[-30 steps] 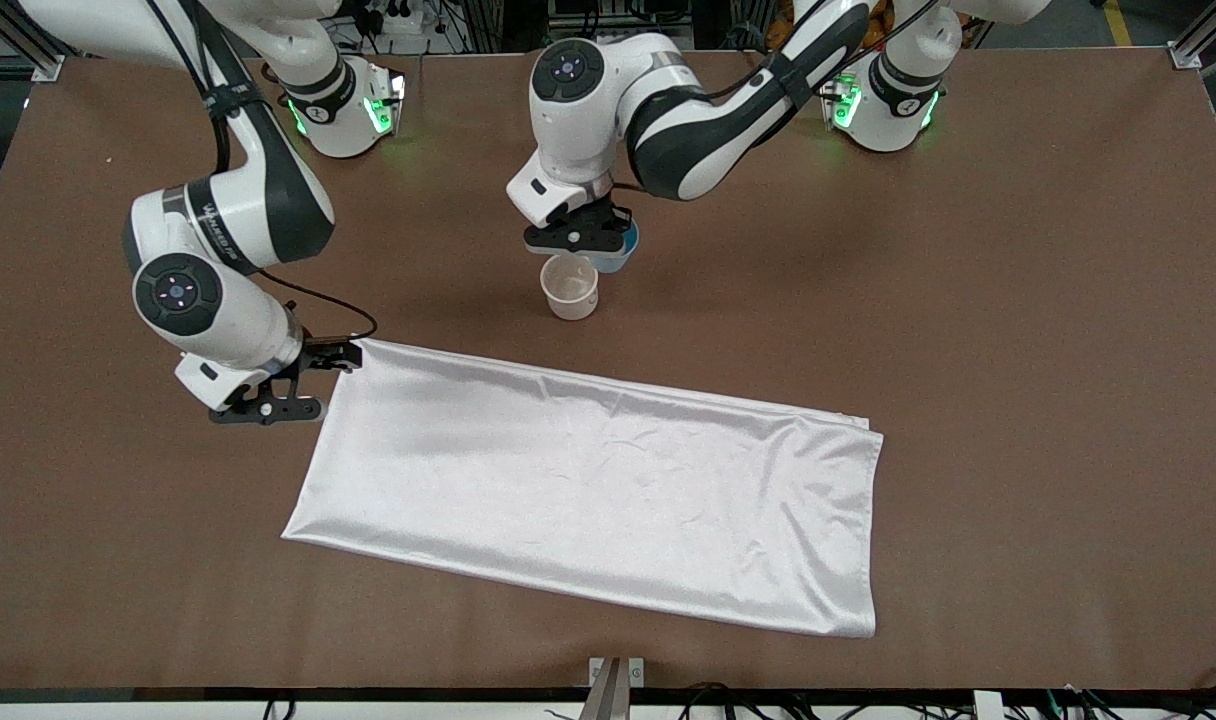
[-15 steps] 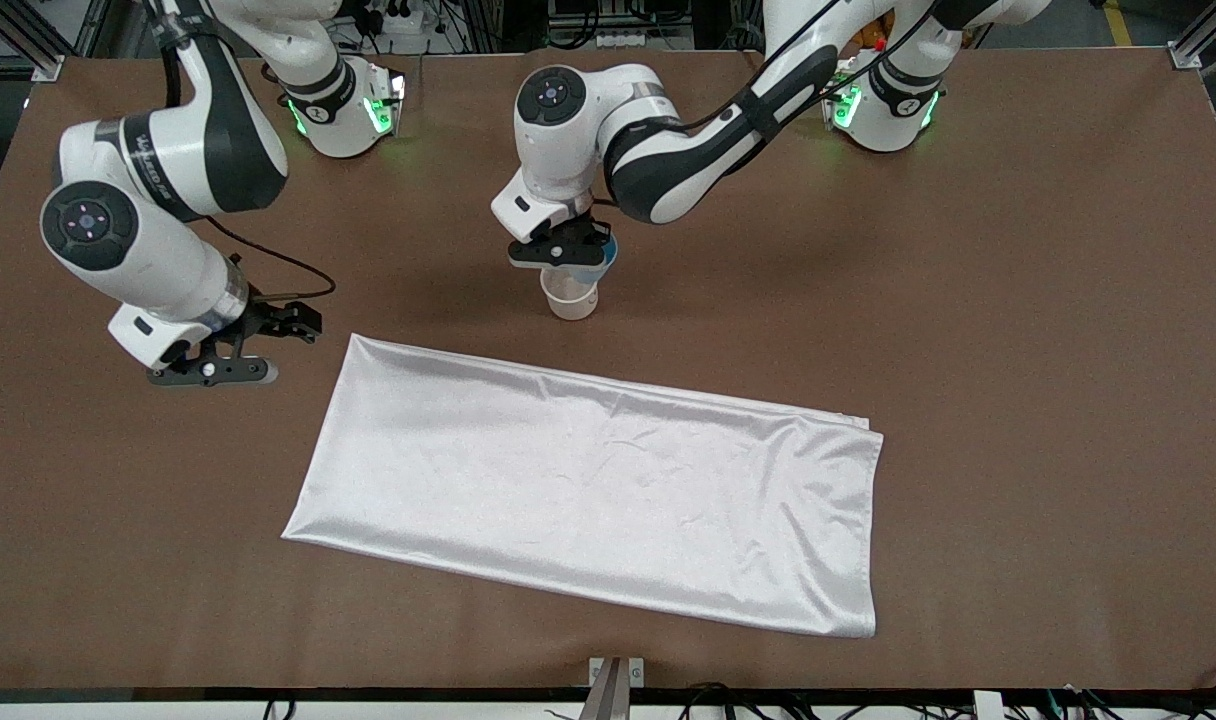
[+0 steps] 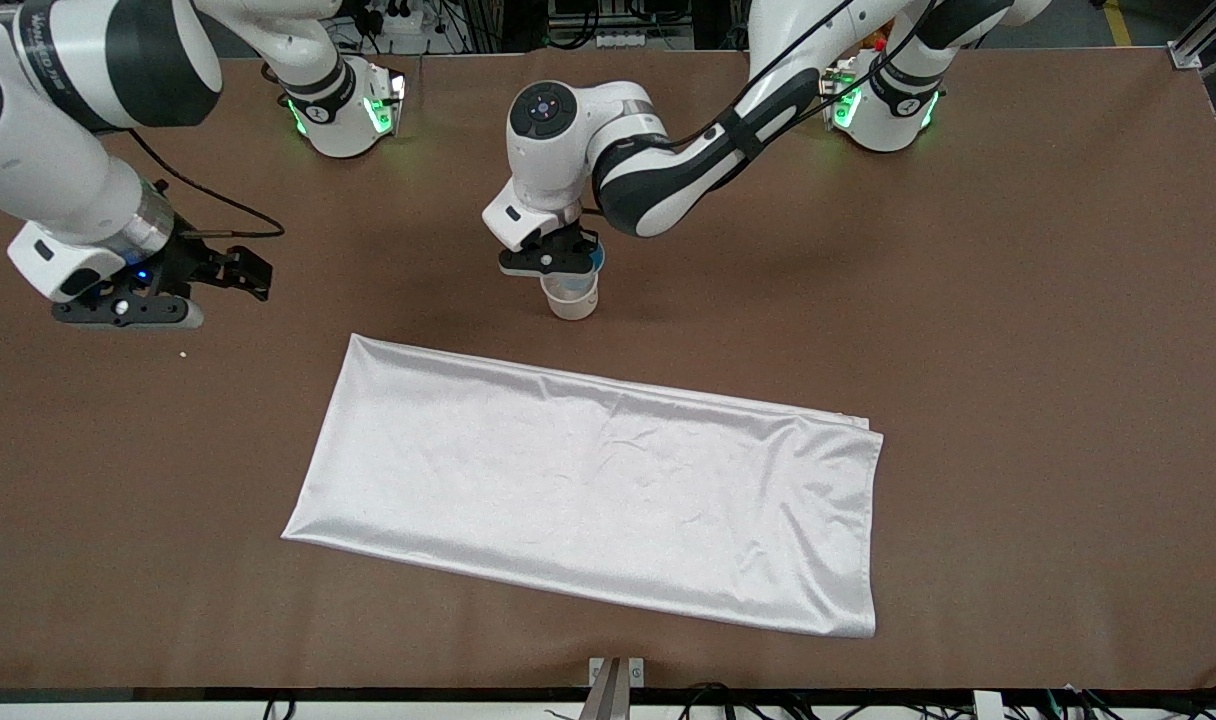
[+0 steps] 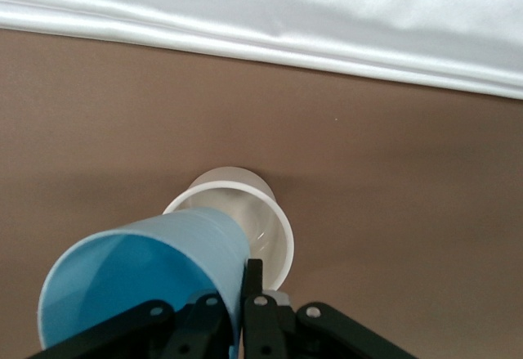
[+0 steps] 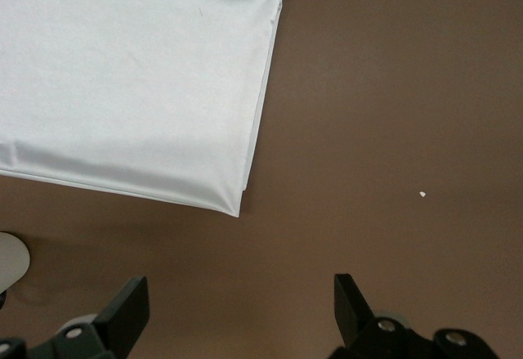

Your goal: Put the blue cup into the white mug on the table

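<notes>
Next, my left gripper releases the blue cup down inside the white mug's round opening (image 3: 571, 292) (image 4: 245, 230), on my side of the white cloth.
The white mug (image 3: 572, 296) stands upright on the brown table (image 3: 1018, 300), farther from the front camera than the white cloth. My left gripper (image 3: 560, 264) is shut on the rim wall of the blue cup (image 3: 594, 259) and holds it over the mug's mouth. In the left wrist view the blue cup (image 4: 155, 273) is tilted, pinched between the fingers (image 4: 254, 281), with the mug (image 4: 245, 216) just below it. My right gripper (image 3: 230, 272) is open and empty above the bare table toward the right arm's end; its fingers (image 5: 350, 302) stand wide apart.
A white rectangular cloth (image 3: 588, 490) lies flat on the table, nearer the front camera than the mug; it also shows in the right wrist view (image 5: 131, 81). A small white speck (image 3: 183, 353) lies on the table near my right gripper.
My left gripper has carried the blue cup sideways from beside the mug to over its mouth. My right arm has moved away from the cloth's corner and risen toward its end of the table.
</notes>
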Available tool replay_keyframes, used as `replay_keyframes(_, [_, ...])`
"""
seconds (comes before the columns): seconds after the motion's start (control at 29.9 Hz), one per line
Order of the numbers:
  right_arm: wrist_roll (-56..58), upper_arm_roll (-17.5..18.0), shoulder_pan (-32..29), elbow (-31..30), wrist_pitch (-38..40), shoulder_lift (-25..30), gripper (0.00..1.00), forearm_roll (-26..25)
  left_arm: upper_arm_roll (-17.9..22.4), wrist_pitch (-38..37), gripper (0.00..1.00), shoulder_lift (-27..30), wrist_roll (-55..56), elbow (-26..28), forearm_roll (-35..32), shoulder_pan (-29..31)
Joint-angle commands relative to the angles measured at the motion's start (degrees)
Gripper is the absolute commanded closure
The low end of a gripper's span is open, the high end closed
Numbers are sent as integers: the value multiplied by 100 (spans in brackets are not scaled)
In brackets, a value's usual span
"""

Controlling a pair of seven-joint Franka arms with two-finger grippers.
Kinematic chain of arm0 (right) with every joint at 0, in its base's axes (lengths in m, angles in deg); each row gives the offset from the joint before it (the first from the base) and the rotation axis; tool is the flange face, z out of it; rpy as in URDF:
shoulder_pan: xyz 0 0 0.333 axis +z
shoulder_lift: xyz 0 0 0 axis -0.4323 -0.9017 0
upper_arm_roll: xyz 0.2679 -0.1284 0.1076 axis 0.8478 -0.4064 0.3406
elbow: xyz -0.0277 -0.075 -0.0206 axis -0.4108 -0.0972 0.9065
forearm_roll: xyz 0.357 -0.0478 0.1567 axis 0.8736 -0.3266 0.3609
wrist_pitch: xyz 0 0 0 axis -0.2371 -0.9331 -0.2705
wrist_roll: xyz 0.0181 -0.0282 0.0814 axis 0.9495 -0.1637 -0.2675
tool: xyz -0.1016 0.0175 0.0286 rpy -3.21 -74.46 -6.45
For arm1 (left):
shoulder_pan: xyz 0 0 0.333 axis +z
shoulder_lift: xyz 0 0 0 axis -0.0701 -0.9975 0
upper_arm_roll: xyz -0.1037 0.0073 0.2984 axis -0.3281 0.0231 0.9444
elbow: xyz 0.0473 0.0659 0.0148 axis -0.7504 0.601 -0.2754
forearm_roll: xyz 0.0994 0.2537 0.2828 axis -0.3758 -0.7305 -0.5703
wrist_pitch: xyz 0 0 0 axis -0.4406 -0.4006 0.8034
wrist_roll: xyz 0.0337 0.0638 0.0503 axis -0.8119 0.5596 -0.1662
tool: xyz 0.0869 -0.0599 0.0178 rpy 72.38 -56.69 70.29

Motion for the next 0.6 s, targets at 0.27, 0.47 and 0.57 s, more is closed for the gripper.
replay_keyframes(0.27, [425, -313, 51, 830, 921, 12, 0, 372, -62, 97, 100, -451, 350, -141, -517, -131])
replay_keyframes(0.47, [443, -409, 51, 901, 957, 12, 0, 363, -53, 290, 100, -574, 350, -141, -560, -166])
replay_keyframes(0.57, [443, -471, 86, 910, 957, 12, 0, 320, -53, 352, 100, -636, 341, -141, -605, -166])
